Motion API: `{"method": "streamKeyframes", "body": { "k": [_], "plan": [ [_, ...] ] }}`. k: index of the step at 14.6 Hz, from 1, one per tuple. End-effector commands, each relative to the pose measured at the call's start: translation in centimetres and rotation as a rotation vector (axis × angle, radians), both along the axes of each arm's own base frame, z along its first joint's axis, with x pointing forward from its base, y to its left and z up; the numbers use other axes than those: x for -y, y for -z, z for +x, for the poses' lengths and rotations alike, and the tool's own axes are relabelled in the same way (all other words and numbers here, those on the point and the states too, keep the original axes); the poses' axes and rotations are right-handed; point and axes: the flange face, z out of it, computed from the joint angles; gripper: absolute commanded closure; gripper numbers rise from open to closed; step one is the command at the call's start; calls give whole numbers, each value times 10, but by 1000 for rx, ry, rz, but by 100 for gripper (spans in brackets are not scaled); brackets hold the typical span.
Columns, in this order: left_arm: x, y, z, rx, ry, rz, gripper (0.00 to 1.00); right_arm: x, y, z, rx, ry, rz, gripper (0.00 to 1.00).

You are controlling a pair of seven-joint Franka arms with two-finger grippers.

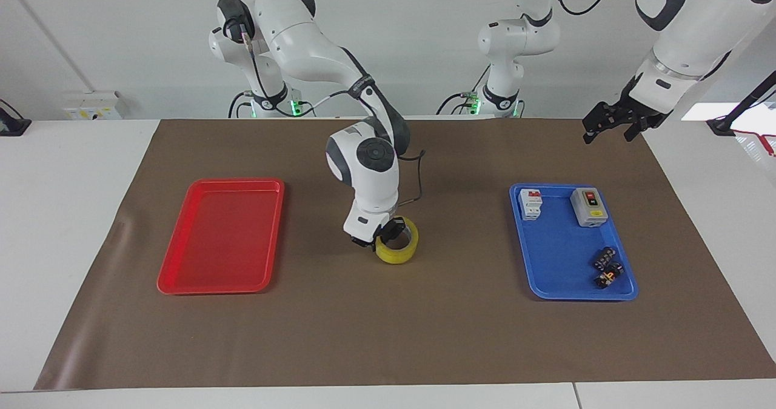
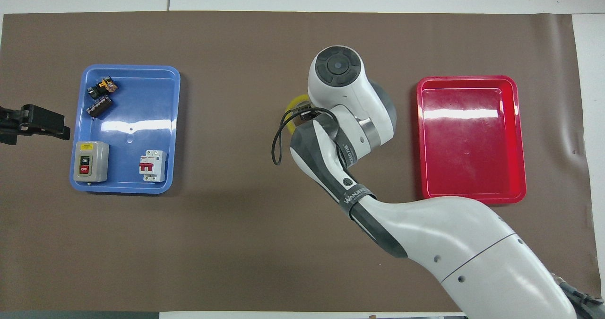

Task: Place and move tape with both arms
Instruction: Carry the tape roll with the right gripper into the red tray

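Observation:
Next, I let go of the tape, now held above the mat between the trays, with my right gripper near the middle of the empty red tray (image 2: 465, 140).
The tape (image 1: 398, 250) is a yellow roll held above the brown mat at mid-table, between the two trays. My right gripper (image 1: 384, 238) is down at the roll and shut on its rim, with one finger inside the ring. In the overhead view the right arm's wrist hides most of the tape (image 2: 295, 106), and only a yellow sliver shows. My left gripper (image 1: 606, 136) is open and empty, held in the air over the mat's edge at the left arm's end; it also shows in the overhead view (image 2: 56, 125) beside the blue tray.
A red tray (image 1: 224, 183) lies empty toward the right arm's end. A blue tray (image 1: 570, 296) toward the left arm's end holds a grey switch box (image 1: 589, 206), a white breaker (image 1: 530, 204) and small dark parts (image 1: 607, 266). The bases of my two arms (image 1: 500, 39) stand at the robots' end.

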Motion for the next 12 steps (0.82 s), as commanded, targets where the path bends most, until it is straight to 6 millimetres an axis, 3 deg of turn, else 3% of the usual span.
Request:
{"method": "streamKeyframes", "body": {
  "k": [1, 5, 9, 12],
  "plan": [
    [1, -2, -5, 5, 13, -16, 0, 47, -48, 12, -17, -79, -20, 100],
    [1, -4, -3, 23, 14, -15, 0, 157, -72, 25, -59, -196, -34, 100],
    [1, -3, -4, 17, 7, -16, 0, 226, -80, 23, -75, -281, -54, 100],
    [-3, -3, -4, 15, -1, -16, 0, 292, -73, 16, -100, -358, -45, 100]
  ]
}}
